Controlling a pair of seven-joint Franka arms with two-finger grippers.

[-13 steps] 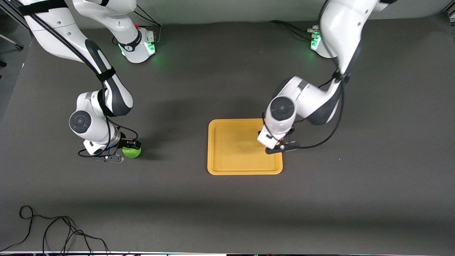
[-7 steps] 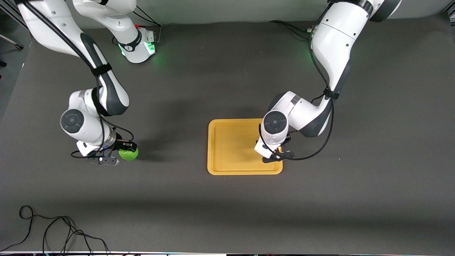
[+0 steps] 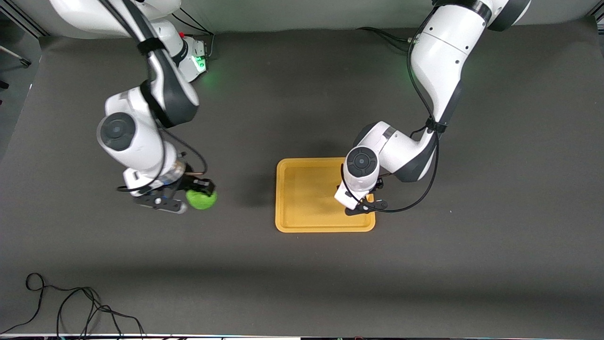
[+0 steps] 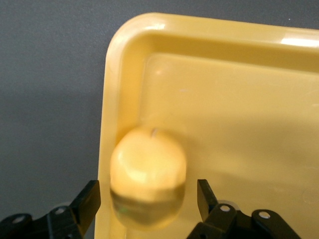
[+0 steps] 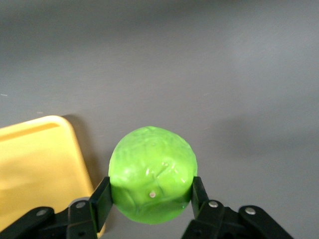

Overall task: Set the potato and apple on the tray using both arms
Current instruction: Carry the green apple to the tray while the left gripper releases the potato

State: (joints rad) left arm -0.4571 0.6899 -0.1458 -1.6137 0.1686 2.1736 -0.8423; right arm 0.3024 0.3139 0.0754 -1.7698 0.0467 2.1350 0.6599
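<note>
My right gripper is going to set the green apple down on the bare tray's bottom beside the potato [image 3: 312, 199] [image 5: 30, 181], a little off the middle.
The green apple [image 3: 201, 199] is held clear of the table in my right gripper [image 3: 198, 194], between the right arm's end and the tray. In the right wrist view the fingers [image 5: 102, 196] press both sides of the apple [image 5: 152, 174]. The orange-yellow tray [image 3: 306, 198] lies mid-table. My left gripper [image 3: 364, 204] is low over the tray's corner nearest the left arm's end and the front camera. In the left wrist view the yellow potato [image 4: 148, 172] lies in the tray [image 4: 239, 99] against its rim, between the open fingers [image 4: 89, 196], with a gap on each side. In the front view the left hand hides the yellow potato.
The dark table mat [image 3: 472, 259] runs all round the tray. A black cable [image 3: 71, 307] loops at the front edge toward the right arm's end. The tray's corner [image 5: 35, 164] shows beside the apple in the right wrist view.
My right gripper has lifted the apple off the table and carried it toward the tray. My left gripper has sunk slightly over the tray's corner.
</note>
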